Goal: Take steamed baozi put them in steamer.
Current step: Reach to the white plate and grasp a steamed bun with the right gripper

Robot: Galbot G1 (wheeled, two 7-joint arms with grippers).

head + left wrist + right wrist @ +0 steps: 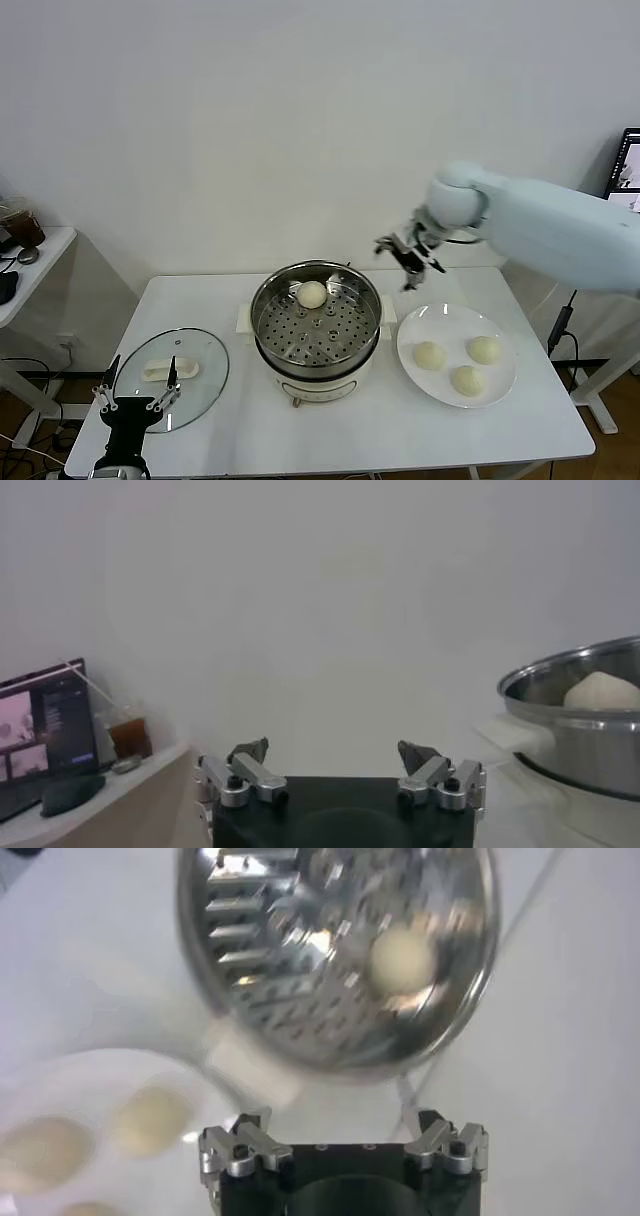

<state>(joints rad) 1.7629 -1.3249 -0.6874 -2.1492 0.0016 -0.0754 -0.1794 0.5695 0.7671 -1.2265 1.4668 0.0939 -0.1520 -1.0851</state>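
Note:
Next, I close my right gripper around the baozi (430, 355) (151, 1120) nearest the steamer on the white plate, holding it by its sides.
The steamer (262, 302) stands mid-table, a shiny steel pot with a perforated tray on a cream base. One steamed baozi (312, 294) lies at the tray's far side. Three more baozi (429, 355) (485, 349) (467, 380) rest on the white plate (445, 318) to its right. My right gripper (400, 262) hangs open and empty in the air above the gap between steamer and plate. In the right wrist view the gripper (345, 1133) looks down on the steamer (250, 968) with its baozi (402, 958). My left gripper (138, 385) is parked open at the table's front left.
A round glass lid (170, 378) with a white handle lies flat at the table's front left, under the left gripper. A small side table (30, 265) with a cup stands off to the left. The left wrist view shows the steamer's wall (580, 740) at its edge.

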